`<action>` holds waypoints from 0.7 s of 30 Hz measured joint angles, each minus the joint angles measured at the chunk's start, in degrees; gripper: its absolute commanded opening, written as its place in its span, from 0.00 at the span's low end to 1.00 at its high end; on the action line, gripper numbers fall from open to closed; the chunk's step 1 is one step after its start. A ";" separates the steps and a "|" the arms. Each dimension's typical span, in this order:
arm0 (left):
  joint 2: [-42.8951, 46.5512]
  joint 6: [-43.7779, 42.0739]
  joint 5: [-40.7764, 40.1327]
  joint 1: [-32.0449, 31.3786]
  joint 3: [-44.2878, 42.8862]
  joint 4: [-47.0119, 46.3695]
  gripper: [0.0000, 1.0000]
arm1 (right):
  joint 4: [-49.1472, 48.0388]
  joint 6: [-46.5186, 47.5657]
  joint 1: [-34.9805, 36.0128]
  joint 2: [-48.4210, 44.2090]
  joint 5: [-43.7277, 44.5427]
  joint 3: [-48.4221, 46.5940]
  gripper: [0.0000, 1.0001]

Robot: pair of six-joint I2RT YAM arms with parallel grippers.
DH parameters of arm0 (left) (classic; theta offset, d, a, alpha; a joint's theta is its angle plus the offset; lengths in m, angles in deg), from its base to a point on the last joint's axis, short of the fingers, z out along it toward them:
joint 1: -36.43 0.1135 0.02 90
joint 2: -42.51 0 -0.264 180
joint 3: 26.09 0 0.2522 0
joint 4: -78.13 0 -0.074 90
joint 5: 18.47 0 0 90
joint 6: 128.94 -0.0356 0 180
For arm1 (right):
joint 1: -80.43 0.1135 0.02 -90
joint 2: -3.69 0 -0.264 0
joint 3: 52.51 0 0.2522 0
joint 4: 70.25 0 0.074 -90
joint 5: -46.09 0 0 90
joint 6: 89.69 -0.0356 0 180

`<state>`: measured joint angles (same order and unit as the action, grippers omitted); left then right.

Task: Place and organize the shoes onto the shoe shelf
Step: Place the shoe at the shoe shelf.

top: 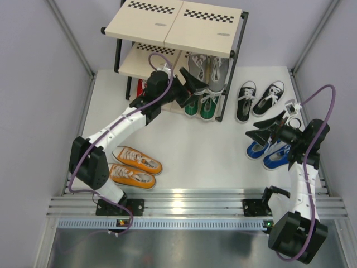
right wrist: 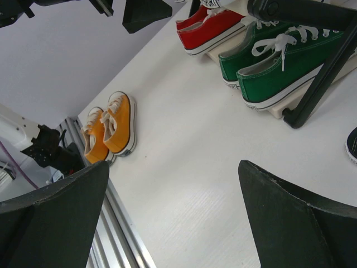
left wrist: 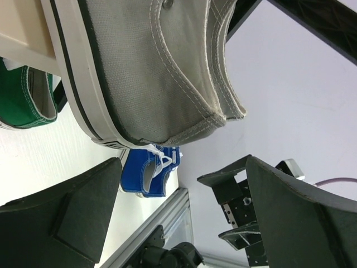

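Next, my right gripper grips the white laces (top: 269, 143) of the blue shoe nearer the shelf.
The shoe shelf (top: 173, 22) stands at the back. Grey shoes (top: 209, 70) sit on its middle tier, green shoes (top: 201, 106) and red shoes (top: 142, 88) on the bottom tier. My left gripper (top: 192, 84) hangs open just in front of the grey shoes, with nothing between its fingers; the grey heel (left wrist: 162, 72) fills the left wrist view. My right gripper (top: 266, 127) is open and empty above the blue shoes (top: 270, 153). Black shoes (top: 256, 99) lie right of the shelf, orange shoes (top: 134, 166) at the front left.
The shelf's black corner post (right wrist: 318, 84) stands beside the green shoes (right wrist: 273, 61). An aluminium rail (top: 184, 204) runs along the table's near edge. White walls close in both sides.
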<state>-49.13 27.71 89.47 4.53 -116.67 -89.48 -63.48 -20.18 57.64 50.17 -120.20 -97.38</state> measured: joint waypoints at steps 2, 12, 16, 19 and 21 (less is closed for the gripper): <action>0.09 -0.96 0.81 0.00 0.02 0.09 0.98 | 0.00 0.04 0.00 0.00 -0.02 0.00 0.99; 6.58 -8.09 3.26 0.15 3.67 3.96 0.98 | 1.03 2.08 0.00 -0.07 -0.46 0.00 0.99; 13.79 -14.93 3.02 0.17 7.02 7.58 0.98 | 3.96 5.49 -0.02 -0.63 -0.72 -0.07 0.99; 22.18 -21.05 1.64 0.17 11.37 9.79 0.98 | 7.23 9.27 -0.02 -0.72 -0.87 -0.48 0.99; 30.60 -26.77 -0.79 0.17 16.52 10.43 0.98 | 10.88 12.96 -0.04 -0.72 -0.87 -1.60 0.99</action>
<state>-18.53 0.94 88.68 4.70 -100.14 -79.05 -52.59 -7.22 57.60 49.45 -121.07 -98.98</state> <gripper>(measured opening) 0.982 0.993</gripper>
